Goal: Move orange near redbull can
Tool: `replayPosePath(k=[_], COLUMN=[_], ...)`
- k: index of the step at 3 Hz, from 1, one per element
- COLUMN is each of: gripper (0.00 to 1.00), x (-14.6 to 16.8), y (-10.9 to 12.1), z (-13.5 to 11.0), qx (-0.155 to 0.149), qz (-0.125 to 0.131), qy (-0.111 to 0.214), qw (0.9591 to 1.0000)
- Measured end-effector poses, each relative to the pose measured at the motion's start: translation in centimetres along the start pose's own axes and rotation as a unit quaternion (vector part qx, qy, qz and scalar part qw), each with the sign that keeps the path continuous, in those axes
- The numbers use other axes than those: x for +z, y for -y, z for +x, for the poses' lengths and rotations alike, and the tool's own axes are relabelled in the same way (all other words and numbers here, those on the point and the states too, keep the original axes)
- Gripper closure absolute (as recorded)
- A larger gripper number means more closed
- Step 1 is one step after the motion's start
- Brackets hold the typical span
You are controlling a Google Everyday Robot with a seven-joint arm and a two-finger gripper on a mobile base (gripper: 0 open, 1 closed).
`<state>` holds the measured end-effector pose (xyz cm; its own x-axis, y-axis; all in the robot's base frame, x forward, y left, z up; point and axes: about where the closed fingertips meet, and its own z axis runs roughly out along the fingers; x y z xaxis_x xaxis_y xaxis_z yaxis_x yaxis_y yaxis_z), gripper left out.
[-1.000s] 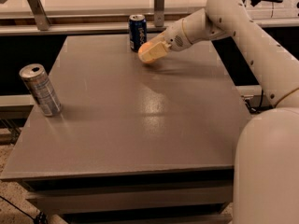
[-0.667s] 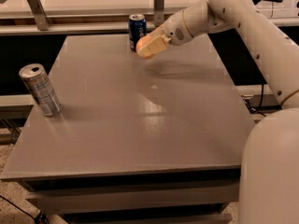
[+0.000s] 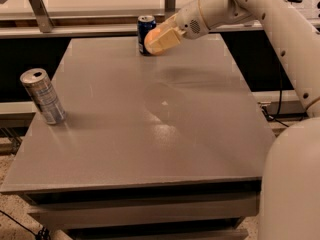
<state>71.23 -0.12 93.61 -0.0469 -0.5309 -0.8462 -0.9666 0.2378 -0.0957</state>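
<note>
I should release the orange on the grey table [image 3: 75,95], right up against the inner side of the redbull can.
The orange [image 3: 152,36] is held in my gripper [image 3: 160,40], which is shut on it and carries it above the far edge of the table, right in front of the dark blue can. The redbull can [image 3: 43,96], slim and silver-grey with a silver top, stands upright near the table's left edge, far from the orange. My white arm reaches in from the upper right.
A dark blue can [image 3: 145,28] stands at the back edge of the grey table [image 3: 160,134], partly behind the orange. A metal rail and post [image 3: 40,6] run behind the table. The robot's white body [image 3: 292,184] fills the lower right.
My gripper has lifted the orange higher above the table, in front of the blue can. The cans have not moved.
</note>
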Motion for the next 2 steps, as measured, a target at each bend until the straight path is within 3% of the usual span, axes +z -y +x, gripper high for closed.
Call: replayPosePath(k=[1,2], gripper=[1.0,1.0], x=[3.0,6.7], y=[-4.3,-11.0], z=[-2.4,-5.4], qx=[-0.028,-0.078], qz=[-0.072,-0.166], qy=[0.008,0.011], qw=[0.997,0.9829])
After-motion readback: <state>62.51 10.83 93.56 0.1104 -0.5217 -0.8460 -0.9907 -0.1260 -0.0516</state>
